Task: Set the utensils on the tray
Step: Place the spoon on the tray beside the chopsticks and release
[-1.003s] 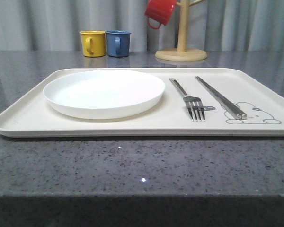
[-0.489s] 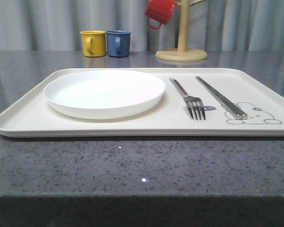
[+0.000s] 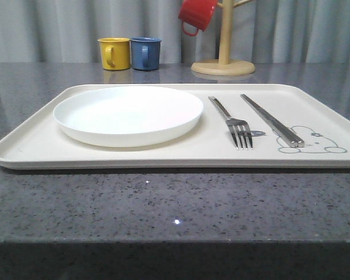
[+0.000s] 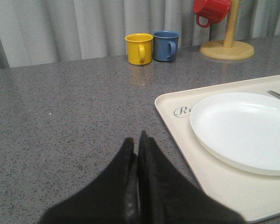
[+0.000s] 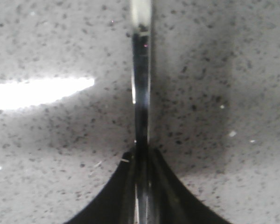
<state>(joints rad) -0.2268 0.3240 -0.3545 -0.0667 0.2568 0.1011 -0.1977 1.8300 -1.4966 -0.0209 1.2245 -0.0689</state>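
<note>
Next, my right gripper puts the silver utensil down between the flat chopsticks and the cream tray's outer rim [image 3: 315,122].
The cream tray [image 3: 35,143] lies across the table in the front view, its corner with grey script [image 4: 177,116] also in the left wrist view. A silver fork [image 3: 233,122] and a pair of flat chopsticks [image 3: 272,121] lie side by side on its right half, by the bunny drawing. My left gripper [image 4: 136,140] is shut with nothing in it, over bare table just left of the tray. My right gripper [image 5: 141,154] is shut on the slim handle of a silver utensil [image 5: 141,93] just above speckled table; its far end is cut off.
A round white plate [image 3: 128,114] fills the tray's left half. At the back stand a yellow mug [image 3: 115,53], a blue mug [image 3: 145,53] and a wooden mug tree [image 3: 224,58] with a red mug [image 3: 196,14] hung on it.
</note>
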